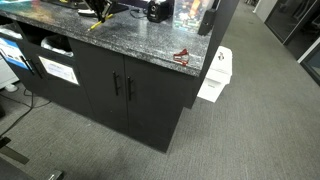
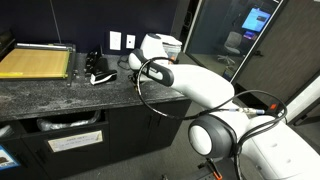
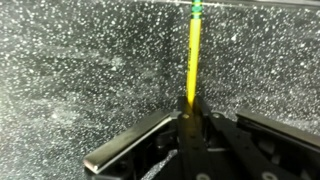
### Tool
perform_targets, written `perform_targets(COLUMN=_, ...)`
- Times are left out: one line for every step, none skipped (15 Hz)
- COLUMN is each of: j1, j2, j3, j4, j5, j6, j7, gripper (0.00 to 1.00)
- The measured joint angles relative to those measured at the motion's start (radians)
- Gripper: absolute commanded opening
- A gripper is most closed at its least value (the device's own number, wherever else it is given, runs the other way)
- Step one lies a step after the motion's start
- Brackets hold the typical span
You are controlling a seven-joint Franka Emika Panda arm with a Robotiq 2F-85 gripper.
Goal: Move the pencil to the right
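Observation:
My gripper is going to release the yellow pencil on the speckled counter (image 1: pixel 157 42) beside the small red wiry object.
The yellow pencil (image 3: pixel 193 55) with a green end runs straight up the middle of the wrist view, over the grey speckled counter (image 3: pixel 80 70). Its near end sits between the fingers of my gripper (image 3: pixel 190 112), which is shut on it. In an exterior view the gripper (image 1: pixel 101 8) is at the far back of the counter, and the pencil (image 1: pixel 94 26) slants down from it as a short yellow streak. In an exterior view the gripper (image 2: pixel 137 84) is low over the counter, and the pencil is too thin to make out.
A small red wiry object (image 1: pixel 182 57) lies near the counter's corner. A yellow paper cutter (image 2: pixel 35 62) sits at one end of the counter. Dark objects (image 1: pixel 155 10) stand along the back. A white bin (image 1: pixel 215 75) stands on the floor beside the cabinet.

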Motion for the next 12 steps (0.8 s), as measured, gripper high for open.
perform_targets(j1=-0.014, j2=-0.009, j3=0.0, j4=0.0, j5=0.004, j6=-0.001, j7=0.01, gripper=0.02)
perform_targets(j1=-0.03, j2=-0.02, j3=0.0, j4=0.0, j5=0.011, j6=-0.002, j7=0.019, gripper=0.02)
perform_targets(j1=-0.048, j2=-0.029, j3=0.0, j4=0.0, j5=0.018, j6=-0.002, j7=0.03, gripper=0.02)
perform_targets(j1=-0.065, j2=-0.037, j3=0.0, j4=0.0, j5=0.022, j6=-0.002, j7=0.043, gripper=0.02)
perform_targets(j1=-0.083, j2=-0.045, j3=-0.001, j4=0.0, j5=0.025, j6=-0.002, j7=0.057, gripper=0.02)
perform_targets(j1=-0.1, j2=-0.05, j3=-0.001, j4=0.0, j5=0.028, j6=-0.002, j7=0.073, gripper=0.02)
perform_targets(j1=-0.116, j2=-0.053, j3=-0.002, j4=0.0, j5=0.029, j6=-0.002, j7=0.09, gripper=0.02)
perform_targets(j1=-0.131, j2=-0.054, j3=-0.004, j4=0.0, j5=0.03, j6=-0.002, j7=0.109, gripper=0.02)
perform_targets(j1=-0.144, j2=-0.054, j3=-0.008, j4=0.0, j5=0.031, j6=-0.002, j7=0.13, gripper=0.02)
perform_targets(j1=-0.157, j2=-0.054, j3=-0.015, j4=-0.001, j5=0.031, j6=-0.002, j7=0.151, gripper=0.02)
perform_targets(j1=-0.168, j2=-0.054, j3=-0.022, j4=-0.002, j5=0.031, j6=-0.002, j7=0.176, gripper=0.02)
perform_targets(j1=-0.177, j2=-0.054, j3=-0.029, j4=-0.004, j5=0.031, j6=-0.002, j7=0.197, gripper=0.02)
